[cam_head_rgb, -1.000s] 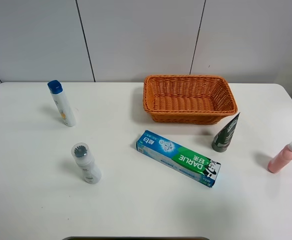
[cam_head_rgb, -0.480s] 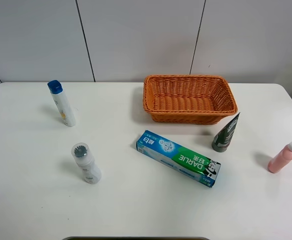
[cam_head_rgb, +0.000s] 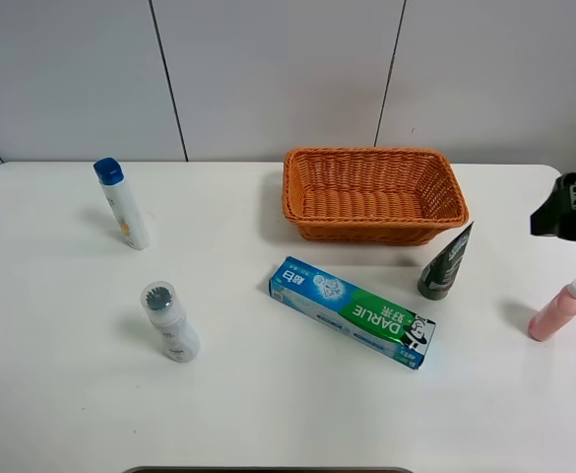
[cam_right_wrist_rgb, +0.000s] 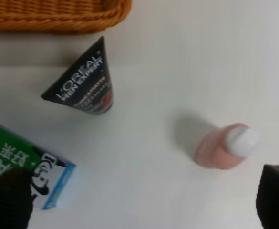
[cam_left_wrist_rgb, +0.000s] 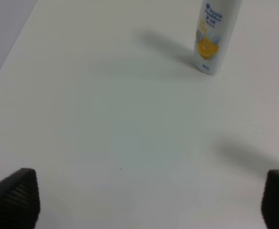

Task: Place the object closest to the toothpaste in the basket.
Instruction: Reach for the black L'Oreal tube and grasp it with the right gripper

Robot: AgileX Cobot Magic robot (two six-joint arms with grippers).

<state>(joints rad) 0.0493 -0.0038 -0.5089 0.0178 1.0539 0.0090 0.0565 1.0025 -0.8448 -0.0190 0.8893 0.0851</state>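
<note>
My right gripper is going to close on the upper half [cam_head_rgb: 455,248] [cam_right_wrist_rgb: 83,76] of the dark grey L'Oreal tube, since this is the tube that stands closest to the toothpaste box.
The blue-green toothpaste box [cam_head_rgb: 352,310] lies flat in the middle of the table; one end of it shows in the right wrist view [cam_right_wrist_rgb: 29,164]. A dark grey L'Oreal tube [cam_head_rgb: 445,262] stands on its cap just right of the box, in front of the orange wicker basket [cam_head_rgb: 366,232]. The tube [cam_right_wrist_rgb: 84,86] and the basket's rim [cam_right_wrist_rgb: 53,14] also show in the right wrist view. My right gripper [cam_head_rgb: 563,209] hangs at the right edge, open and empty [cam_right_wrist_rgb: 141,200], above the table right of the tube. My left gripper [cam_left_wrist_rgb: 144,200] is open and empty over bare table.
A pink bottle [cam_head_rgb: 558,309] stands at the far right, near the right gripper [cam_right_wrist_rgb: 225,148]. A white bottle with a blue cap [cam_head_rgb: 123,204] stands at the back left [cam_left_wrist_rgb: 215,36]. A second white bottle [cam_head_rgb: 170,321] stands at the front left.
My right gripper has come into the high view at the right edge. The objects on the table have not moved.
</note>
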